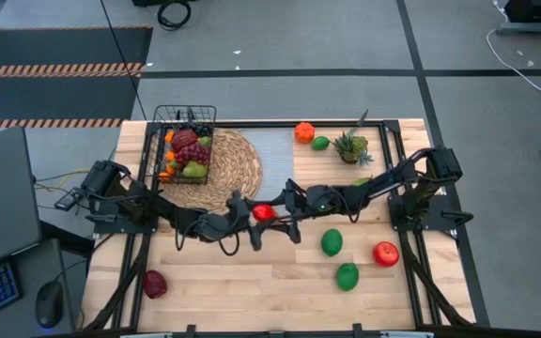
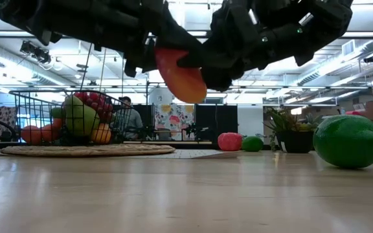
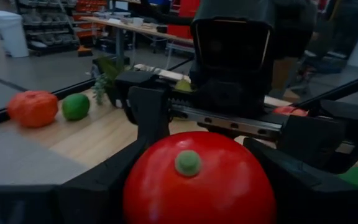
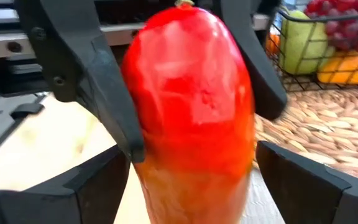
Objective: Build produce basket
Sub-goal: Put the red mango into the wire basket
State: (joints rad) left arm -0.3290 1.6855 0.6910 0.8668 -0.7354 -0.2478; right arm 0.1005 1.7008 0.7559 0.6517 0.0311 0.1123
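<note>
Next, I release the mango with my left gripper in the black wire basket's far end [image 1: 201,133], just behind the grapes.
A red-orange mango [image 1: 263,212] hangs in the air over the table's middle, between both grippers. My left gripper [image 1: 252,220] comes from the left and my right gripper [image 1: 276,214] from the right, but only the left is closed on it; the right is open around it. The black wire basket [image 1: 184,141] stands on the round straw mat [image 1: 238,174] at the far left. It holds grapes, a pear, oranges and other fruit [image 2: 83,113]. In the low view the mango [image 2: 181,74] sticks out below the dark grippers. My left gripper pinches the mango between its two fingers [image 3: 92,193], at the sides near the stem end [image 3: 188,163], coming level from the table's left. The mango is lifted clear of the table. My right gripper has its fingers [image 4: 73,186] on either side of the mango's broad red-orange body [image 4: 191,124], coming level from the right. Its fingers stand in line with the left gripper's fingers [image 4: 98,87].
On the wood near the right lie two green limes [image 1: 332,242] [image 1: 347,276] and a red apple [image 1: 385,253]. A dark red fruit [image 1: 155,283] lies near left. At the far edge are a small pumpkin [image 1: 304,132], a lime [image 1: 320,143] and a spiky potted plant [image 1: 350,147].
</note>
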